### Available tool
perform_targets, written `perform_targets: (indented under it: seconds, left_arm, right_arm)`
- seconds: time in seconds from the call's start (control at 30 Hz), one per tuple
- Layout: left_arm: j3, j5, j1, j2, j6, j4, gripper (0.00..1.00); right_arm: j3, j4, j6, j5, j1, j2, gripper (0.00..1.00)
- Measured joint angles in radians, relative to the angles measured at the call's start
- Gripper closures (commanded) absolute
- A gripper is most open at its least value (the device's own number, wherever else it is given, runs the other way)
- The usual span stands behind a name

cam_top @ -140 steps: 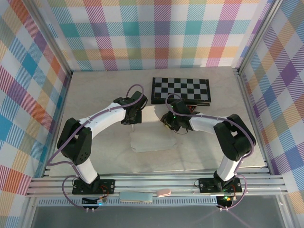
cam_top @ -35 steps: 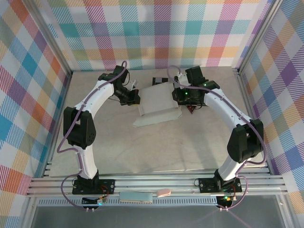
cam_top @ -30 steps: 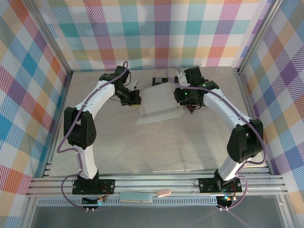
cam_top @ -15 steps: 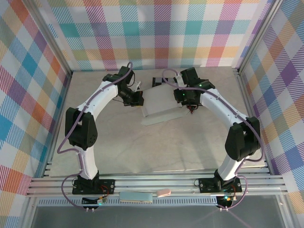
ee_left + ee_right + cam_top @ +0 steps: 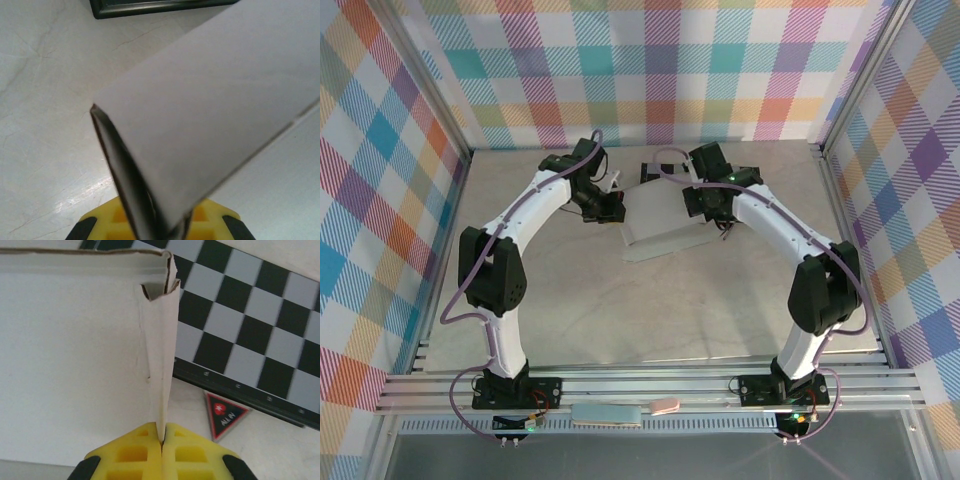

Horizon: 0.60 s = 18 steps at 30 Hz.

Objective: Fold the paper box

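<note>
The paper box's doubled side gapes at its far corner, beyond the right gripper's pinch, so the robot's right gripper will open and pinch the paper box's side nearer the corner (image 5: 162,342).
The paper box (image 5: 660,222) is a pale sheet of thin cardboard, held up off the table with its side flaps raised. My left gripper (image 5: 612,206) is at its left edge, shut on a flap. In the left wrist view that flap (image 5: 210,105) rises from between the yellow fingers (image 5: 100,227) of the left gripper (image 5: 160,231). My right gripper (image 5: 706,208) is at the right edge. In the right wrist view the right gripper (image 5: 162,441) is shut on the upright side wall (image 5: 162,355), which is folded double, beside the box's flat panel (image 5: 70,365).
The black-and-white chessboard (image 5: 250,315) lies just beyond the box, and a corner of it (image 5: 651,172) shows between the arms. A small red-and-black triangular tag (image 5: 225,412) lies on the table beside it. Plaid walls enclose the table on three sides.
Over the last second both grippers have drawn closer together with the box between them. The box has shifted slightly right and towards the back, and its sides stand steeper.
</note>
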Motion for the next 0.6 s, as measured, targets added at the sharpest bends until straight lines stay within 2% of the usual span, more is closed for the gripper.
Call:
perform_targets:
  seconds: [0.17, 0.3, 0.4, 0.6]
  left_arm:
    - [0.003, -0.021, -0.013, 0.000, -0.010, 0.015, 1.00]
    - [0.003, -0.036, -0.015, 0.000, -0.025, 0.016, 1.00]
    - [0.003, -0.039, -0.015, 0.000, -0.027, 0.015, 1.00]
    - [0.003, -0.035, -0.015, 0.000, -0.027, 0.016, 1.00]
  right_arm:
    - [0.081, -0.084, 0.066, 0.202, 0.069, 0.063, 1.00]
    - [0.091, -0.116, 0.111, 0.268, 0.100, 0.082, 1.00]
    - [0.090, -0.115, 0.121, 0.234, 0.087, 0.082, 1.00]
    - [0.090, -0.097, 0.109, -0.005, -0.005, 0.080, 0.94]
